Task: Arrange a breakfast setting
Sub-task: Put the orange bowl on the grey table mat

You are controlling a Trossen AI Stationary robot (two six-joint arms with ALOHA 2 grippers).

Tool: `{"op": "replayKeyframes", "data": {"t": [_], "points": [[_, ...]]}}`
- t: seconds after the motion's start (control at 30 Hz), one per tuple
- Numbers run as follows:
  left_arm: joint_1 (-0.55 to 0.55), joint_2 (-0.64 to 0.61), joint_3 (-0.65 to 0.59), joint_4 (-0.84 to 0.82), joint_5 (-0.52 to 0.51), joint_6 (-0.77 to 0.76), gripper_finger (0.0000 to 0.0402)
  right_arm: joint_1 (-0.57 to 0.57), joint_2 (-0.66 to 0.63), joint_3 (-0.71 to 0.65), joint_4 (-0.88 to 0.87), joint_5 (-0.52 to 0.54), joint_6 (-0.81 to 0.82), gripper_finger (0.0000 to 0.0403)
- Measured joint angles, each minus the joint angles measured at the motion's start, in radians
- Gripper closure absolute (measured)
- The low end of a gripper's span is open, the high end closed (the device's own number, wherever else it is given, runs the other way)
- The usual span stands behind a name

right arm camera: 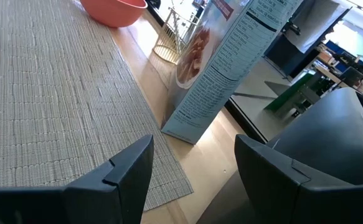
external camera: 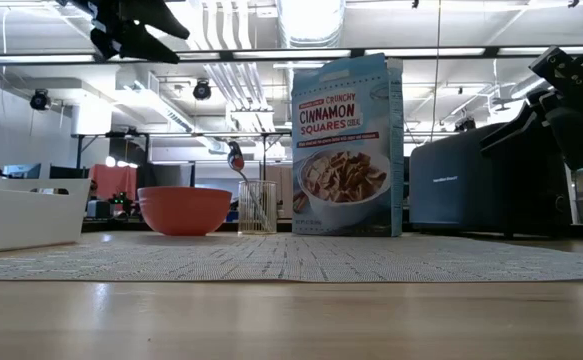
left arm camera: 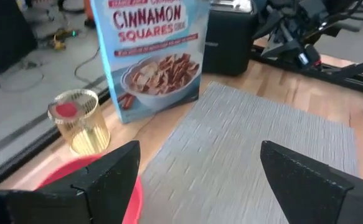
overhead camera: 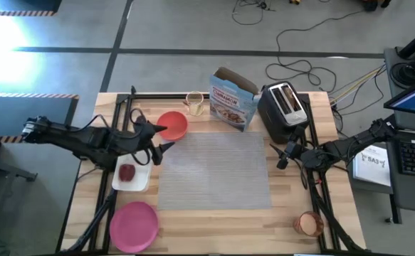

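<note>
The left gripper should next move to the red-orange bowl's near-side rim (overhead camera: 171, 139), facing the pink plate, and close there.
The grey woven placemat (overhead camera: 214, 171) lies in the table's middle. The red-orange bowl (overhead camera: 171, 124) stands off its far left corner. A small tinted cup (overhead camera: 194, 103) behind the bowl has the metal spoon (external camera: 237, 162) standing in it. The pink plate (overhead camera: 134, 225) lies at the near left. The dark-red fruit (overhead camera: 127, 173) lies on a white tray (overhead camera: 140, 181). My left gripper (overhead camera: 157, 140) hangs open and empty above the table just near of the bowl; the left wrist view (left arm camera: 200, 162) shows its fingers wide apart. My right gripper (overhead camera: 282, 153) is open and empty beside the toaster. No toast slice shows.
A cinnamon-squares cereal box (overhead camera: 232, 99) stands upright at the placemat's far edge, with the black toaster (overhead camera: 284, 110) to its right. A small orange-brown round container (overhead camera: 308, 224) sits near the near right corner. Cables lie on the floor beyond the table.
</note>
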Motion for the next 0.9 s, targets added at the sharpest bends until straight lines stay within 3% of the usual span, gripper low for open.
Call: {"op": "replayKeyframes", "data": {"t": [0.43, 0.9], "points": [[0.012, 0.052, 0.045, -0.105, -0.059, -0.135, 0.0086, 0.000, 0.000, 0.000, 0.000, 0.000, 0.000, 0.0188], [0.058, 0.052, 0.045, -0.272, 0.174, -0.130, 0.0086, 0.000, 0.000, 0.000, 0.000, 0.000, 0.000, 0.0188]]}}
